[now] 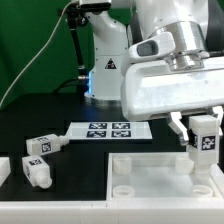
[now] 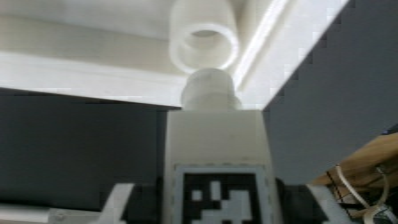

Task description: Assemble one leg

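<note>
My gripper is going to lower the white leg into the tabletop's front corner hole (image 1: 202, 190) (image 2: 206, 46) before releasing it, which is the hole just beneath the leg.
My gripper (image 1: 203, 135) is shut on a white leg (image 1: 205, 136) with a black-and-white tag, held upright at the exterior view's right, just above the front right corner of the large white tabletop (image 1: 135, 180). In the wrist view the leg (image 2: 214, 140) points its narrow tip at a round corner hole (image 2: 206, 46) of the tabletop (image 2: 89, 50); the tip sits just short of the hole. The white fingers with dark pads (image 2: 125, 200) clamp the leg's tagged end. Two more legs (image 1: 38, 146) (image 1: 38, 171) lie on the black table at the exterior view's left.
The marker board (image 1: 108, 129) lies flat at the middle back of the table. The arm's white base (image 1: 105, 60) stands behind it, before a green backdrop. Another white part (image 1: 4, 168) shows at the left edge.
</note>
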`<state>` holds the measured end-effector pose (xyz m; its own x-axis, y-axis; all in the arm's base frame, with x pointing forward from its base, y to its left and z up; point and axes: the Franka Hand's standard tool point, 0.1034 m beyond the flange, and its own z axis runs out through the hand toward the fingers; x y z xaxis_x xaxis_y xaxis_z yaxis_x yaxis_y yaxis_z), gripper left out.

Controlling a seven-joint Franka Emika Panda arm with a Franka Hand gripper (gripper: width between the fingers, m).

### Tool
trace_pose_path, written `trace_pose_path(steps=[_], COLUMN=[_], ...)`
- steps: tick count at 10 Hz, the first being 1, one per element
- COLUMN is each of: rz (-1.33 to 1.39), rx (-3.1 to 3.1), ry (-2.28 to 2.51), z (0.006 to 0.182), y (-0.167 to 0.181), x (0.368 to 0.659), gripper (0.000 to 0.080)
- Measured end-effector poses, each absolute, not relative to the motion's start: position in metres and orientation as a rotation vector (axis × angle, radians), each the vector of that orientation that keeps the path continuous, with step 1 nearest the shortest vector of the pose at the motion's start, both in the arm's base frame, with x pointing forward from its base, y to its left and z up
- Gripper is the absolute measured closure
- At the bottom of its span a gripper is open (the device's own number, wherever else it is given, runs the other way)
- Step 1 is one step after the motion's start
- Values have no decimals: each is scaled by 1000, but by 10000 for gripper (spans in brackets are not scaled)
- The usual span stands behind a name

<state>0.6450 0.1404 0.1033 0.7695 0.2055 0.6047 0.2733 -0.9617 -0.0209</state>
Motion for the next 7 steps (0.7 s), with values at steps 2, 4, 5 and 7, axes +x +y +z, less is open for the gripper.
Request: trace_pose_path(steps=[2, 4, 5, 7], rz=[-939, -921, -919, -914], rx=[-2858, -2861, -2862, -2867], ry=[-392, -394, -395, -389], z=[97, 89, 89, 86], y=[140, 142, 142, 138], x=[645, 642, 642, 642], gripper=[520, 520, 520, 520])
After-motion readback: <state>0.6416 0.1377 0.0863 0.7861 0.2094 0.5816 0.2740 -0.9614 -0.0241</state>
